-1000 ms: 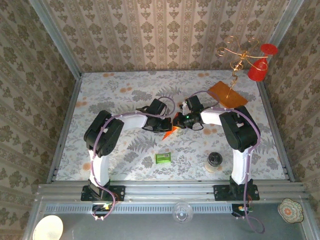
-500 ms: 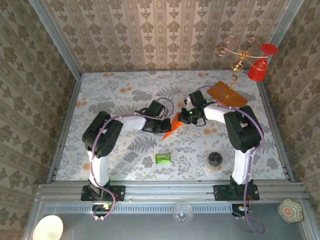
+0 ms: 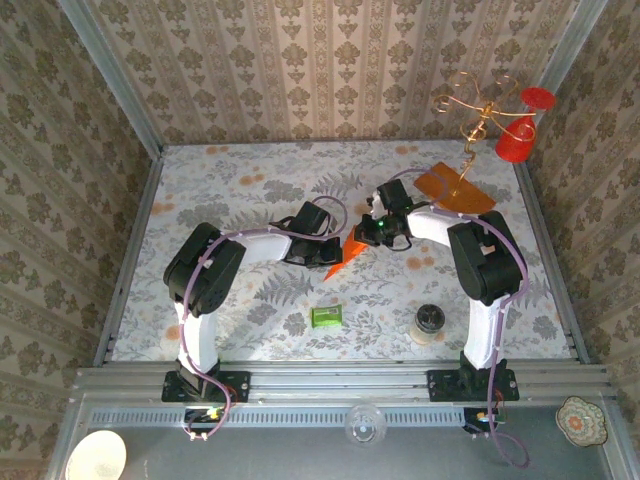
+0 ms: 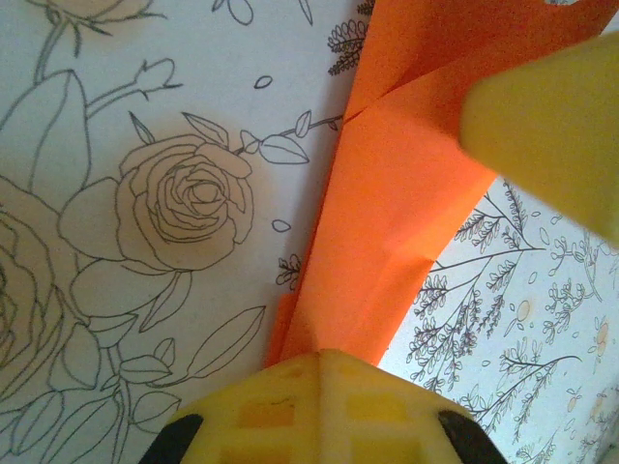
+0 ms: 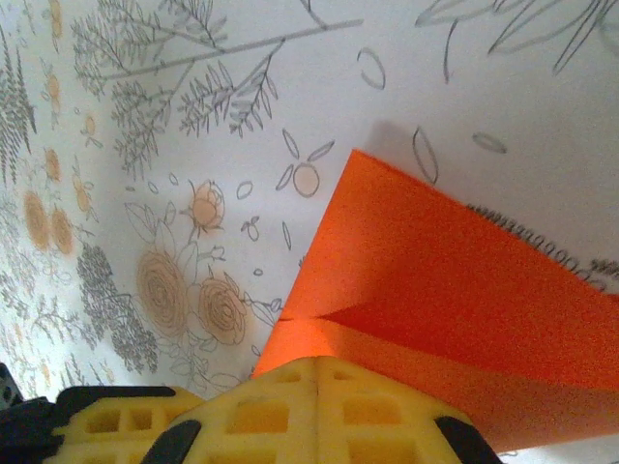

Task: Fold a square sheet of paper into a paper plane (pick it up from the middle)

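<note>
Next, my right gripper opens, backs off and takes the long edge nearer the middle [image 3: 352, 259], because it is shut on the wide end of the orange paper.
The bright orange paper [image 3: 348, 252] is folded into a narrow pointed shape with creases and lies under both grippers at the table's middle. My left gripper [image 3: 328, 247] is shut on its lower left end. In the left wrist view the paper [image 4: 387, 193] runs up from the closed jaws of that gripper [image 4: 321, 356] to the right gripper's yellow finger [image 4: 551, 126]. My right gripper [image 3: 368, 236] is shut on the upper right end. In the right wrist view the paper [image 5: 455, 290] spreads out from the closed right gripper [image 5: 317, 362], with a crease just above the tips.
A brownish-orange board [image 3: 455, 187] with a gold wire stand [image 3: 470, 105] and red pieces [image 3: 517, 145] sits at the back right, close behind the right arm. A small green packet [image 3: 325, 316] and a small jar [image 3: 429, 320] lie near the front.
The right gripper has moved back and to the right, sliding along the paper, which stays in place and shows more between the grippers. The left gripper shifted slightly.
</note>
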Tool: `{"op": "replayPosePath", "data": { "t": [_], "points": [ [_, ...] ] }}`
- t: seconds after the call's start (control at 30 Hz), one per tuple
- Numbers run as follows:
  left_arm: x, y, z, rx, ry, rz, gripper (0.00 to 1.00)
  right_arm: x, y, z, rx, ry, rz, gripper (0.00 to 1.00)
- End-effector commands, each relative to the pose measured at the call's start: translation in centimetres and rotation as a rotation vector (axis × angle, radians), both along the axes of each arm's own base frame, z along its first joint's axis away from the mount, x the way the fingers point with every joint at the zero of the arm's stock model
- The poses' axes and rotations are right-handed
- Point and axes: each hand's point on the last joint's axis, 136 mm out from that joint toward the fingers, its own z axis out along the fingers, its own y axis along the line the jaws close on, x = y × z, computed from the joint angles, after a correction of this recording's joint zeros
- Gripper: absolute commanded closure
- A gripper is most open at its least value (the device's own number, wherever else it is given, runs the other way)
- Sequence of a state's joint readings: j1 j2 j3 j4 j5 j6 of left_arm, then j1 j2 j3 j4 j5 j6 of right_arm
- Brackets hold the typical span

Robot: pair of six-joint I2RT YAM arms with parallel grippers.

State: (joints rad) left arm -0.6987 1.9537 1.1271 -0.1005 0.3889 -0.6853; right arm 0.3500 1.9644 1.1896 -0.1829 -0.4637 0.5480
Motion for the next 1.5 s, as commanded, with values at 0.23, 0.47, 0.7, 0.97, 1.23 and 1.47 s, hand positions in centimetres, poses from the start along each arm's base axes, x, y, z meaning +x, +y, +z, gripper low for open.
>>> {"op": "replayPosePath", "data": {
  "t": [0.23, 0.47, 0.7, 0.97, 1.23, 1.47],
  "points": [
    [-3.5, 4.0, -4.4, 0.17, 0.165, 0.023, 1.0, -1.9, -0.8, -3.7, -0.018, 0.118, -0.022, 0.95],
    [-3.6, 4.4, -4.4, 0.173, 0.17, 0.022, 1.0, 1.1, -4.5, -3.2, -0.032, 0.096, -0.139, 0.95],
    [-3.8, 4.4, -4.7, 0.165, 0.18, 0.025, 1.0, 2.6, -7.7, -3.5, -0.061, 0.095, -0.212, 0.94],
    [-3.7, 4.2, -4.6, 0.154, 0.179, 0.023, 1.0, 4.3, -10.7, -3.2, -0.058, 0.078, -0.277, 0.94],
    [-2.9, 3.1, -3.0, 0.108, 0.152, 0.012, 1.0, 4.8, -10.7, 0.6, 0.001, -0.014, -0.271, 0.93],
    [-0.1, 0.9, 5.7, -0.03, -0.02, 0.016, 0.92, 2.3, -9.7, 6.3, -0.095, -0.137, -0.261, 0.75]
  ]
}}
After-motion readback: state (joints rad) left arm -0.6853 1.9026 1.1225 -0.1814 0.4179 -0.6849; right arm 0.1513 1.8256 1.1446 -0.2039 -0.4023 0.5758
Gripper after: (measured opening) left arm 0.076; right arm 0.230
